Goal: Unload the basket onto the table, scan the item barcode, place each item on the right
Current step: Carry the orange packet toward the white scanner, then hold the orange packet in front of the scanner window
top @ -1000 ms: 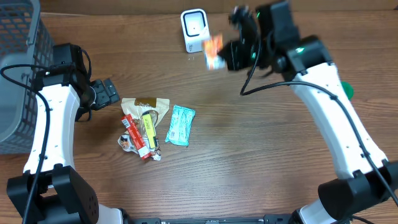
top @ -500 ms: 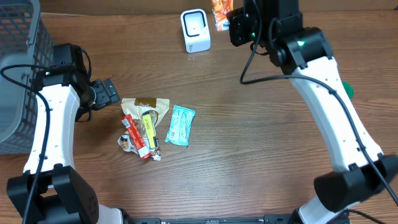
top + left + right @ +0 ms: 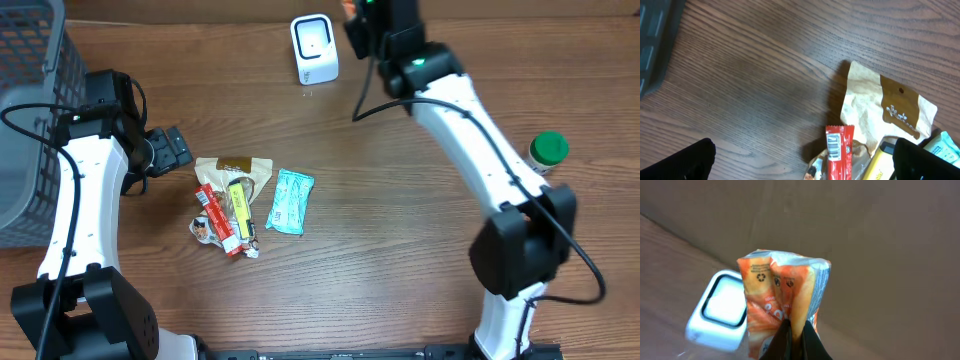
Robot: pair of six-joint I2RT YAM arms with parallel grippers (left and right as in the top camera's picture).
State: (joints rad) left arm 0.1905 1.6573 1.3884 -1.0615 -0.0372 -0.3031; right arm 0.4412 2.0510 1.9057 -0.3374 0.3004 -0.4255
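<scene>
Next, my right gripper lets go of the orange snack packet on the table [image 3: 495, 170] beside the green-capped bottle, away from the scanner.
My right gripper [image 3: 362, 18] is at the far edge of the table, just right of the white scanner [image 3: 314, 48]. It is shut on a crumpled orange snack packet [image 3: 780, 295], pinching a fold of it between the fingertips [image 3: 796, 335]. Only a sliver of the packet [image 3: 347, 5] shows from overhead. In the right wrist view the scanner [image 3: 722, 307] lies lower left of the packet; no barcode shows on the packet's visible face. My left gripper [image 3: 172, 148] hangs open left of the item pile, nothing between its fingers [image 3: 685, 160].
The pile holds a brown paper pouch [image 3: 235, 170], a red bar [image 3: 218, 215] with its barcode [image 3: 833, 148] up, a yellow item [image 3: 241, 200] and a teal packet [image 3: 289, 200]. A grey basket [image 3: 30, 120] stands at the left edge. A green-capped bottle [image 3: 547, 150] is at the right.
The right arm swung left and toward the far edge, carrying the orange packet from right of the scanner to the table's back. The green-capped bottle is now uncovered. The left arm stayed still.
</scene>
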